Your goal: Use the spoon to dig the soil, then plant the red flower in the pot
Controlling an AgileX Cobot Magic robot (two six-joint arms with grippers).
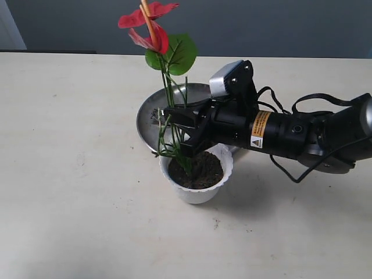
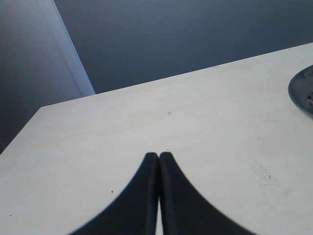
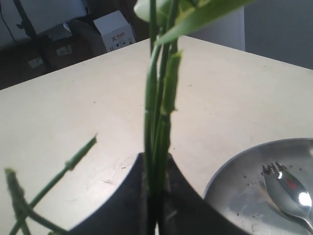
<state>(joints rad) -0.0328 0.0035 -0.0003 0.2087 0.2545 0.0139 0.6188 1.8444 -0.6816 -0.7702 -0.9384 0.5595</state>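
Observation:
Next, I open my right gripper and let the red flower go in the middle of the dark soil inside the white pot (image 1: 201,167).
The red flower (image 1: 149,26) stands upright, its green stems (image 3: 157,112) running down into the dark soil (image 1: 200,170) inside the white scalloped pot (image 1: 197,187). My right gripper (image 1: 181,129) is shut on the stems just above the pot, and the right wrist view shows the stems pinched between its fingers (image 3: 128,200). The spoon (image 3: 286,188) lies in the steel plate (image 3: 239,200), apart from both grippers. My left gripper (image 2: 158,156) is shut on nothing over bare table; the exterior view does not show it.
The steel plate (image 1: 150,116) sits right behind the pot, partly hidden by my right arm (image 1: 290,131). Its edge (image 2: 302,90) also shows in the left wrist view. A white box (image 3: 115,29) stands beyond the table's far edge.

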